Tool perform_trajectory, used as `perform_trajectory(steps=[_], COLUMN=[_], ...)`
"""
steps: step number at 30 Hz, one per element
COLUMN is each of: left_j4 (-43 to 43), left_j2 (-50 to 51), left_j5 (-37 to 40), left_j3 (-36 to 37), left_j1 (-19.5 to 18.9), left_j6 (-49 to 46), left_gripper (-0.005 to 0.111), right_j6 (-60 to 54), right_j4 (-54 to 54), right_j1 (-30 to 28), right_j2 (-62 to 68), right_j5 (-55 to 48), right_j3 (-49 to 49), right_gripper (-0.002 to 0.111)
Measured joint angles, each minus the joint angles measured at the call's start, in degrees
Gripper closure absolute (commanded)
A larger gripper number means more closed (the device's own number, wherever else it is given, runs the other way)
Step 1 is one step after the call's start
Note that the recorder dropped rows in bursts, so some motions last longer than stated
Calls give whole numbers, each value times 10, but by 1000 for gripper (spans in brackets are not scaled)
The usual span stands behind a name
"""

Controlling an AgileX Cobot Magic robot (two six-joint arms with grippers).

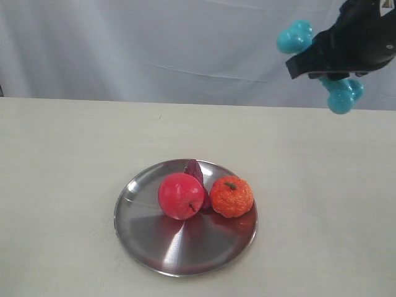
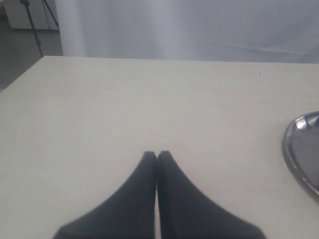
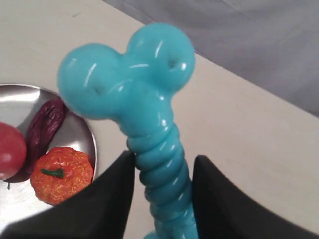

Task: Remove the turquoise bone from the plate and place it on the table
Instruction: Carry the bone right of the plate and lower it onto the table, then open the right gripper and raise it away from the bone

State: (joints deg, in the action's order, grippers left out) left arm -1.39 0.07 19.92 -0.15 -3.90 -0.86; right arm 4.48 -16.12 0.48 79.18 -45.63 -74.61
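Observation:
My right gripper needs to let go of the turquoise bone on the cream table (image 1: 286, 202) just past the plate's rim beside the orange fruit.
The turquoise bone (image 1: 295, 36) hangs high in the air at the upper right of the exterior view, well clear of the plate (image 1: 142, 229). My right gripper (image 1: 322, 62) is shut on its ribbed shaft (image 3: 162, 174), one black finger on each side, and a knobbed end sticks out on either side of the gripper. The cream table (image 1: 62, 161) lies far below it. My left gripper (image 2: 157, 155) is shut and empty, held up at the table's near side, to the left of the plate (image 2: 294, 149); it does not show in the exterior view.
On the silver plate sit a red apple (image 1: 180, 195), an orange mandarin-like fruit (image 1: 231, 197) and a dark red leaf-like piece (image 1: 194, 168). A white curtain (image 1: 154, 43) hangs behind the table's far edge. A tripod (image 2: 35, 25) stands off the table.

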Motion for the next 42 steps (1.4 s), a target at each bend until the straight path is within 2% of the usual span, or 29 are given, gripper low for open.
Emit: perform_trajectory(steps=[6, 14, 26, 27, 28, 29, 30, 32, 33, 36, 42], left_j4=[0, 0, 0, 0, 0, 0, 0, 0, 0, 0, 0], left_j2=[0, 0, 0, 0, 0, 0, 0, 0, 0, 0, 0], left_j5=[0, 0, 0, 0, 0, 0, 0, 0, 0, 0, 0], left_j3=[0, 0, 0, 0, 0, 0, 0, 0, 0, 0, 0], left_j1=[0, 0, 0, 0, 0, 0, 0, 0, 0, 0, 0], left_j6=[0, 0, 0, 0, 0, 0, 0, 0, 0, 0, 0], left_gripper=[107, 107, 107, 107, 107, 107, 107, 107, 107, 107, 107], right_j6=[4, 4, 37, 37, 37, 36, 34, 32, 30, 23, 20], right_j4=[45, 90, 108, 108, 108, 108, 108, 108, 108, 108, 108], right_j1=[-65, -68, -68, -68, -68, -68, -68, -68, -68, -68, -68], right_j2=[55, 197, 375, 379, 381, 381, 381, 381, 379, 363, 294], right_j5=[-31, -64, 8, 14, 16, 16, 16, 16, 17, 17, 8], right_j3=[-2, -2, -2, -2, -2, -2, -2, -2, -2, -2, -2], right_gripper=[108, 108, 108, 105, 97, 88, 72, 49, 46, 52, 77])
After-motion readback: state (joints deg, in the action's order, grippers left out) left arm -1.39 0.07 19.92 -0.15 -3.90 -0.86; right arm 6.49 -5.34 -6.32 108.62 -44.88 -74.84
